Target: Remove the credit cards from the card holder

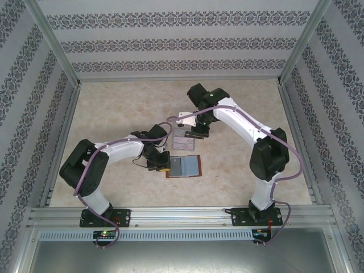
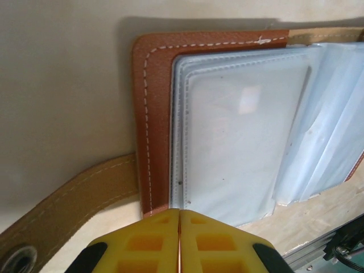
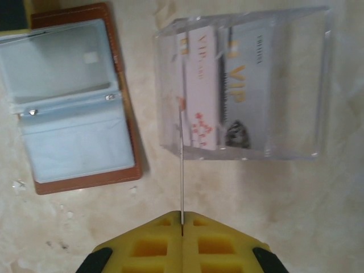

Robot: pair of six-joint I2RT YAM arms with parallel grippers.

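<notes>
I should use my right gripper to let go of the credit card in the empty far section of the clear tray (image 1: 184,126) (image 3: 295,85), behind the grey card.
The card holder (image 1: 186,166) lies open on the table, reddish-brown leather (image 2: 152,114) around grey-blue clear pockets (image 2: 239,142), with its strap tab (image 2: 62,199) out to the left. My left gripper (image 2: 180,211) is shut, its yellow tips together and resting at the holder's near left edge (image 1: 161,166). My right gripper (image 3: 182,215) is shut on a credit card (image 3: 181,165), seen edge-on as a thin line reaching over a clear tray (image 3: 310,85). Two more credit cards lie in that tray, one pink-white (image 3: 202,91) and one grey (image 3: 250,85). The right gripper (image 1: 198,132) hovers beside the tray (image 1: 183,141).
Both arms meet near the middle of the beige table (image 1: 114,108). Aluminium frame rails (image 1: 170,215) run along the near edge, and patterned walls enclose the other sides. Bare tabletop lies at the far left and far right.
</notes>
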